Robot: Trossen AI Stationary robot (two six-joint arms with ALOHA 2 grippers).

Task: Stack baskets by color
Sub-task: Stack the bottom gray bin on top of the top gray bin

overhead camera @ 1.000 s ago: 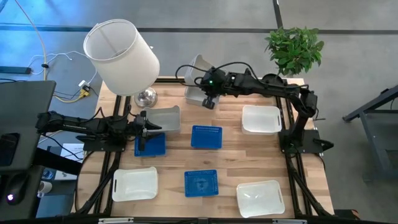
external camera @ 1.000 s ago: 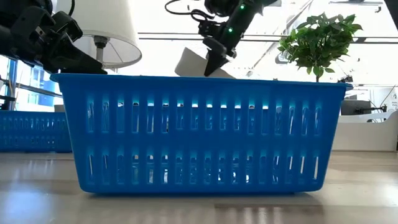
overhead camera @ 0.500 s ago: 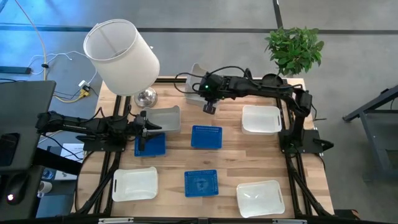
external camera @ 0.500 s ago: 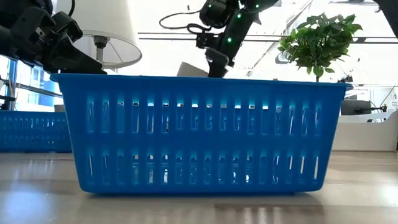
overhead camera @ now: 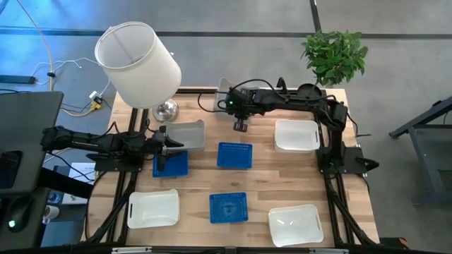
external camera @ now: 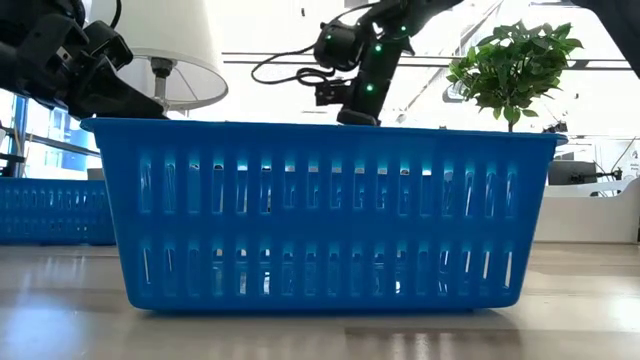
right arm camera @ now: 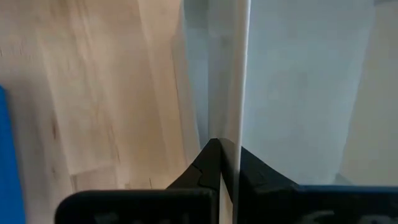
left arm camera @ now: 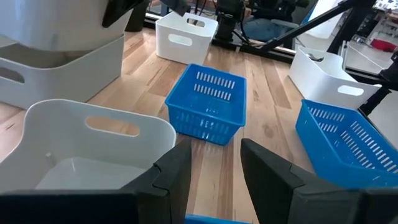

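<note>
Next, I let go of the light grey basket, now at the table's far middle, with my right gripper between the middle blue basket and the table's far edge point(overhead camera: 244, 105).
My right gripper point(overhead camera: 240, 125) reaches over the table's far middle and is shut on a light grey basket point(overhead camera: 224, 90), most of which lies under the arm. In the low view a blue basket point(external camera: 330, 215) hides its fingertips. My left gripper point(overhead camera: 164, 144) waits open at the left, above a blue basket point(overhead camera: 170, 164) and beside another grey basket point(overhead camera: 185, 135). Two more blue baskets point(overhead camera: 234, 155) point(overhead camera: 228, 207) and three white ones point(overhead camera: 296, 135) point(overhead camera: 295, 224) point(overhead camera: 152, 209) rest flat on the table. My right gripper pinches the grey basket's thin side wall at its rim point(right arm camera: 231, 127), one finger inside the basket and one outside. The fingers come from above, slanting down. Whether the basket's bottom is on the table, I cannot tell.
A tall lamp with a big white shade point(overhead camera: 138, 63) stands at the far left on its metal foot point(overhead camera: 167, 110). A potted plant point(overhead camera: 334, 55) is at the far right corner. Bare wood shows between the baskets in the table's middle.
My right gripper has gone down and a little toward the near edge, tipping more steeply downward. The grey basket it holds has sunk with it: in the low view it stood above the blue basket's rim and is now hidden behind it.
</note>
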